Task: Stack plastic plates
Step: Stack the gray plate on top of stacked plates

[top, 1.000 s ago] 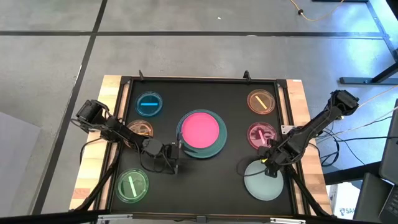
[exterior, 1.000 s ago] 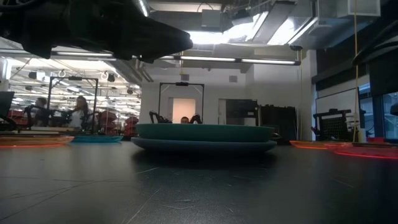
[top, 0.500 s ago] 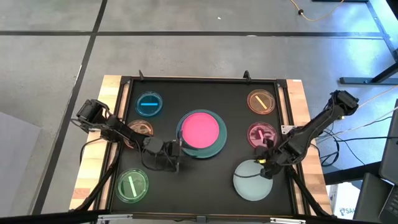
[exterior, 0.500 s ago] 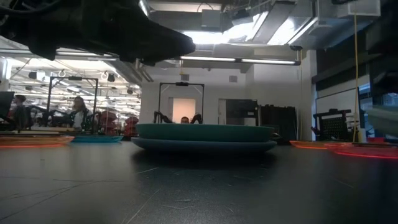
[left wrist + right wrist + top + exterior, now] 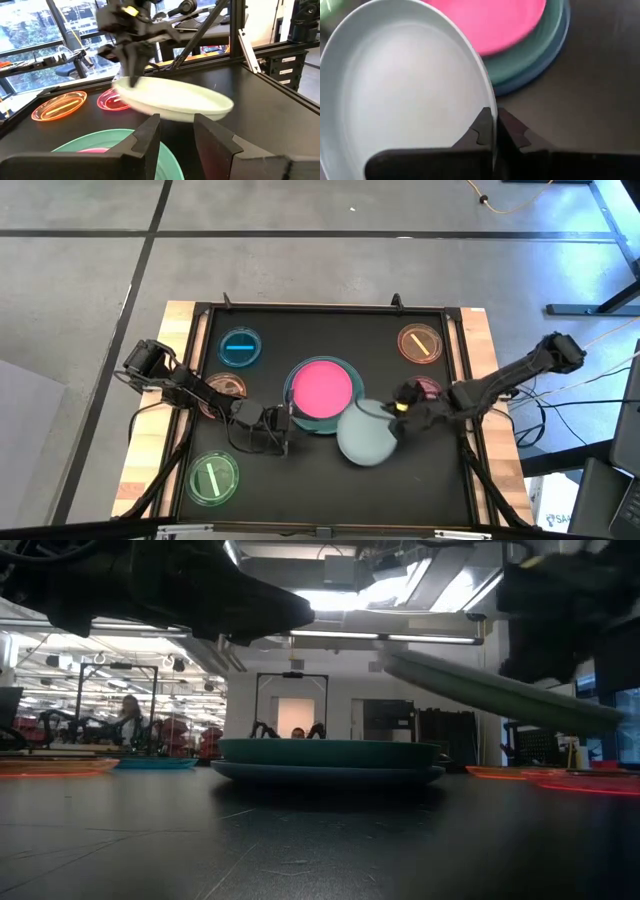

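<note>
My right gripper needs to set the pale-mint plate down and release it on top of the pink plate (image 5: 322, 389) (image 5: 487, 11), over the teal one.
A pink plate (image 5: 322, 387) lies on a teal plate (image 5: 330, 752), which lies on a grey-blue plate (image 5: 330, 774) at the table's middle. My right gripper (image 5: 395, 408) is shut on a pale-mint plate (image 5: 365, 435), which hangs in the air just right of and nearer than that stack. My left gripper (image 5: 284, 435) is open and waits at the stack's near left side. Small translucent plates lie flat around the stack: blue (image 5: 240, 347), orange (image 5: 420, 343), green (image 5: 212, 477), amber (image 5: 225, 387) under my left arm, and magenta (image 5: 428, 390) partly under my right arm. My right gripper pinches the pale-mint plate's rim (image 5: 492, 112) on its right side, one finger on the inner face and one on the underside. The fingers come from the table's right, slanting down. The plate is lifted clear of the table and tilted (image 5: 500, 690).
The black mat has a raised frame (image 5: 320, 308) and wooden borders on the left (image 5: 180, 330) and right. There is bare mat along the near edge between the green plate and the right side (image 5: 320, 490). A person sits in the room far behind the table (image 5: 128, 720).
My right gripper has carried the pale-mint plate from the table's near right corner toward the left and far side, up to the stack. The plate has risen clear of the table and now shows tilted in the low view. My left arm has kept still.
</note>
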